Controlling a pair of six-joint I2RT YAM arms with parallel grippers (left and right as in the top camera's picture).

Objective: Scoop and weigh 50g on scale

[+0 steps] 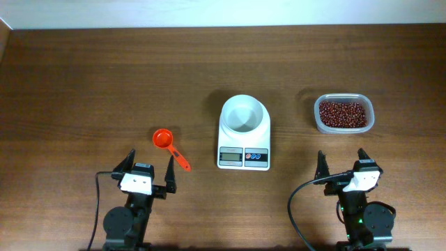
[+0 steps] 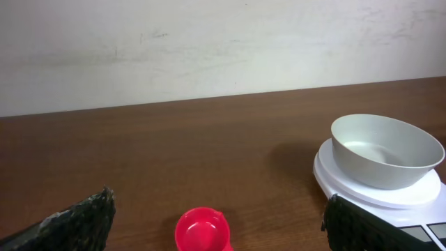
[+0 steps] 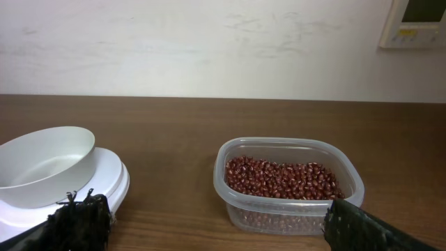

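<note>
Next, I grab the orange-red scoop with my left gripper by its cup's rim point(image 1: 155, 139) point(image 2: 178, 234), on the side that faces away from the white scale.
The white scale point(image 1: 244, 146) stands mid-table with an empty round white bowl point(image 1: 243, 113) on it; its bowl point(image 2: 387, 150) is at the right of the left wrist view and at the left of the right wrist view point(image 3: 43, 166). Dark reddish-brown beans point(image 1: 342, 113) fill a clear tub point(image 3: 287, 185) at the right. An orange-red scoop point(image 1: 167, 143) lies left of the scale, its cup point(image 2: 202, 229) empty. My left gripper point(image 1: 148, 166) is open just short of the scoop. My right gripper point(image 1: 343, 160) is open, short of the tub. Neither holds anything.
The brown wooden table point(image 1: 104, 84) runs back to a pale wall point(image 2: 209, 49). A wall-mounted control panel point(image 3: 418, 21) shows at the upper right of the right wrist view. Black cables point(image 1: 296, 209) trail from both grippers' wrists to the front edge.
</note>
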